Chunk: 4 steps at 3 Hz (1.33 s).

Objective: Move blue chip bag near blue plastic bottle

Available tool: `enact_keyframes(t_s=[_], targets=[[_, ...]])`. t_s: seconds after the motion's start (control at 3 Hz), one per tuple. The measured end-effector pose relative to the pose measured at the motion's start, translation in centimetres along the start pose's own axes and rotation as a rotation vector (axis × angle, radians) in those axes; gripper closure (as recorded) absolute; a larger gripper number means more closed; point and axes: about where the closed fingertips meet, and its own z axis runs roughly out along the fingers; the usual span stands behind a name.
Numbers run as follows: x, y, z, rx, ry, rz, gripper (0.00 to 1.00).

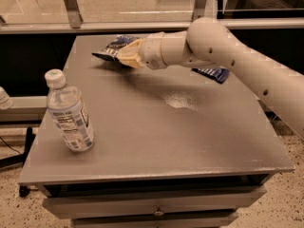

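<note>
I need to let go of the blue chip bag on the grey table [118, 103] next to the blue plastic bottle, toward the middle.
The blue chip bag [111, 48], dark navy with white lettering, is at the back of the grey table [156, 137], left of centre. My gripper [127, 57] is at the bag's right end and shut on it, so the bag sticks out to the left just above the tabletop. The plastic bottle [69, 113], clear with a white cap and a blue-and-white label, stands upright near the table's front left edge, well apart from the bag.
A small blue-and-white striped candy bar wrapper [212, 72] lies at the far right of the table, partly behind my arm [228, 51]. A railing and glass panel run behind the table. A drawer front is below the table's front edge.
</note>
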Motion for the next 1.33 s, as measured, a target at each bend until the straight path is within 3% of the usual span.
enact_keyframes(t_s=[0.67, 1.33], targets=[[-0.9, 5.0, -3.8, -0.073, -0.008, 0.04, 1.0], [-2.3, 12.5, -9.2, -0.174, -0.013, 0.121, 1.0]])
